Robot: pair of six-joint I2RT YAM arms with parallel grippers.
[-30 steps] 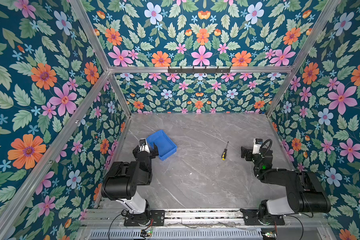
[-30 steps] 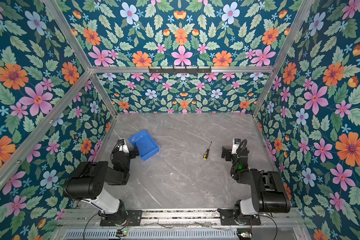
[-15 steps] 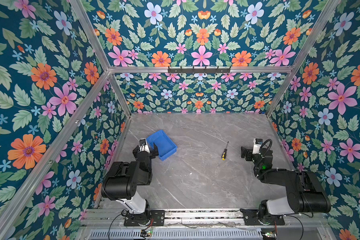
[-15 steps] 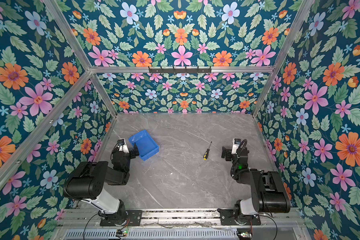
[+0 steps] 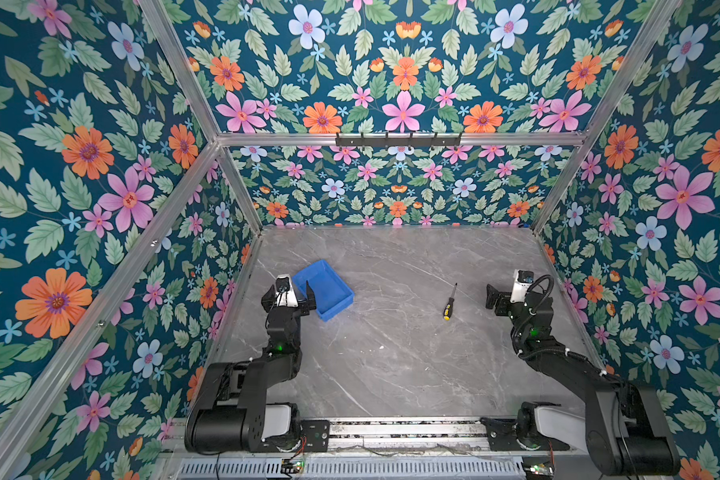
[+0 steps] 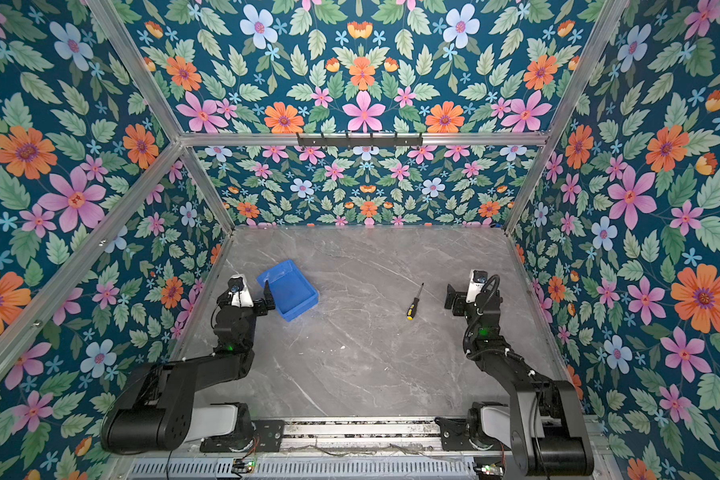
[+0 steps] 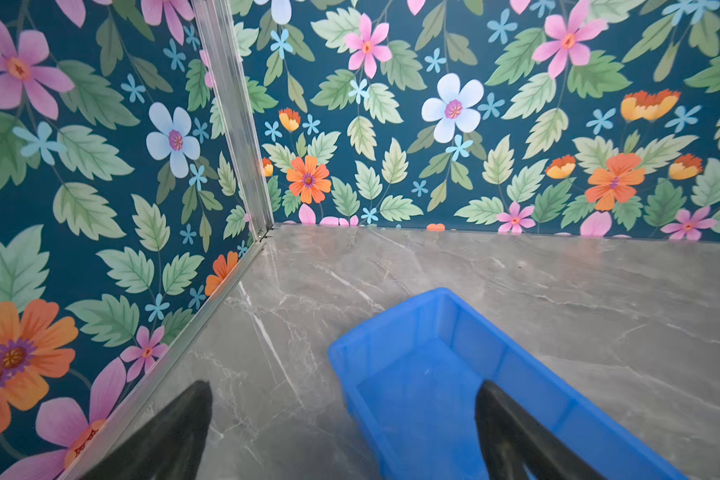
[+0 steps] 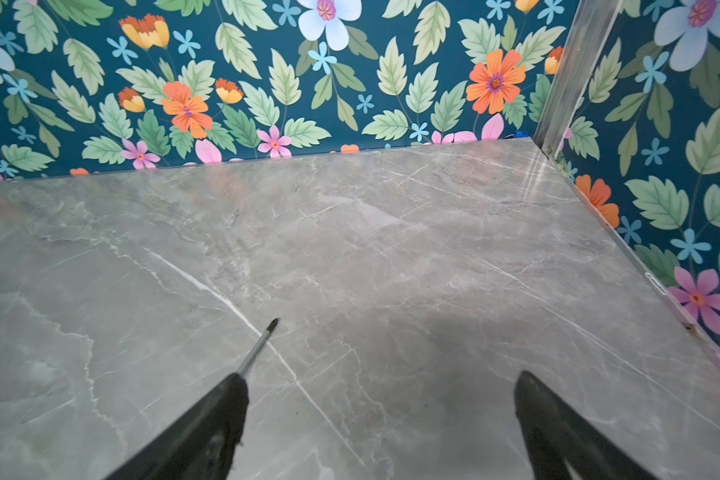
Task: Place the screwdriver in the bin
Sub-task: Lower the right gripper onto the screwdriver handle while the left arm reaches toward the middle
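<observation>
The screwdriver is next for my right gripper, which should go to it and close on its metal rod (image 5: 453, 293) (image 8: 245, 367), just ahead of the black-and-yellow handle.
The screwdriver (image 5: 449, 302) (image 6: 415, 302), black-and-yellow handled, lies on the grey marble table right of centre, with its thin shaft pointing toward the back wall. The blue bin (image 5: 323, 289) (image 6: 287, 289) sits at the left, holding nothing that I can see. My left gripper (image 5: 288, 293) (image 7: 344, 388) is open at the bin's near corner, with one finger over the bin's (image 7: 433, 316) inside. My right gripper (image 5: 510, 296) (image 8: 381, 379) is open, just right of the screwdriver. In the right wrist view only the screwdriver's shaft (image 8: 262, 338) shows, beyond one finger.
Floral walls with aluminium posts close in the table (image 5: 391, 353) on the left, right and back. A black hook rail (image 5: 398, 139) hangs on the back wall. Both arm bases stand on the rail along the front edge.
</observation>
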